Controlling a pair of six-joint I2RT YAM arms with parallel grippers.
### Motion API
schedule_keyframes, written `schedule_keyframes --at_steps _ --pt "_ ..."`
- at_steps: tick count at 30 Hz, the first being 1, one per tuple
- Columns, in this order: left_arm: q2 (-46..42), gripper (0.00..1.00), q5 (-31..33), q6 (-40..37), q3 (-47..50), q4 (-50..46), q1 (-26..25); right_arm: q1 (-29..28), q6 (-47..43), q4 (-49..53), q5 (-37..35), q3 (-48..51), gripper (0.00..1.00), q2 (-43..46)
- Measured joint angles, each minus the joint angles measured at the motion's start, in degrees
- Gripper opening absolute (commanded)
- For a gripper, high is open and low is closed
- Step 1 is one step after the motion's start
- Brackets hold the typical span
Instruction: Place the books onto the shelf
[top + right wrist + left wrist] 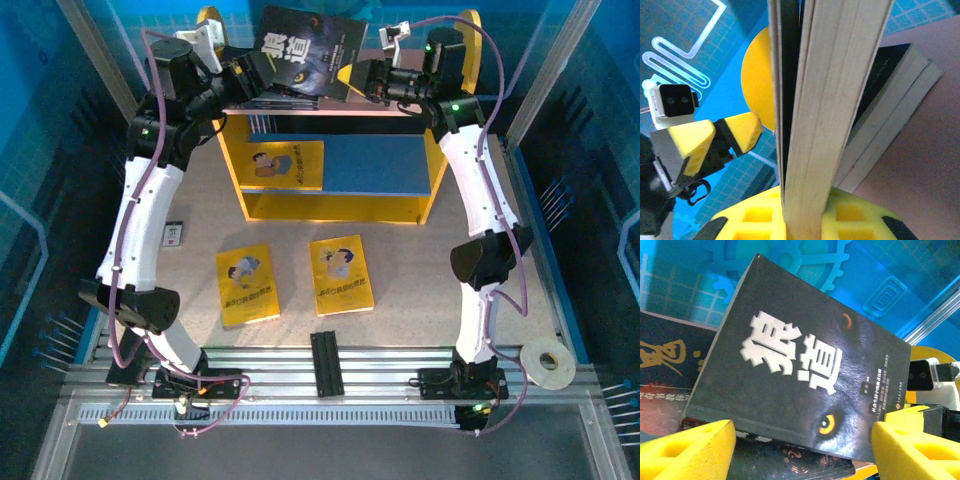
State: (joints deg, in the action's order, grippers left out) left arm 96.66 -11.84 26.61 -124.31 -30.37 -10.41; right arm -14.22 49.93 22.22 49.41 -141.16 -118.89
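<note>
The wolf-face book sits crooked over the dark books; next my right gripper opens, regrips its page edge (826,110) and straightens it before lowering it flat.
A dark wolf-face book (305,50) is held slightly tilted, cover up, over the shelf's (232,165) pink upper board (385,108). My right gripper (362,78) is shut on its right edge. The right wrist view has its pale page edge (832,115) pinched between the yellow pads (755,220), gripper (807,220). My left gripper (250,80) is open at the book's left. From the left wrist the wolf cover (790,365) lies beyond the spread fingers (685,450), gripper (802,450). More dark books (285,98) lie flat on the pink board. One yellow book (287,165) lies flat on the blue lower board (380,165).
Two yellow books (247,285) (340,275) lie on the table in front of the shelf. A small card (173,235) sits by the left arm. A black bar (327,365) and a tape roll (548,362) rest at the near rail.
</note>
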Motion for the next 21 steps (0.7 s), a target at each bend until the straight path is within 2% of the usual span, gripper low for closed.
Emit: schedule_keyframes --at_steps 13,21 --pt "0.00 0.75 -0.02 -1.16 0.00 -2.03 1.86 0.02 1.75 -0.85 5.53 -0.70 0.12 -0.55" --pt "0.37 0.75 -0.02 -1.29 0.00 -2.45 2.05 0.02 2.21 -0.83 6.45 -2.01 0.20 -2.19"
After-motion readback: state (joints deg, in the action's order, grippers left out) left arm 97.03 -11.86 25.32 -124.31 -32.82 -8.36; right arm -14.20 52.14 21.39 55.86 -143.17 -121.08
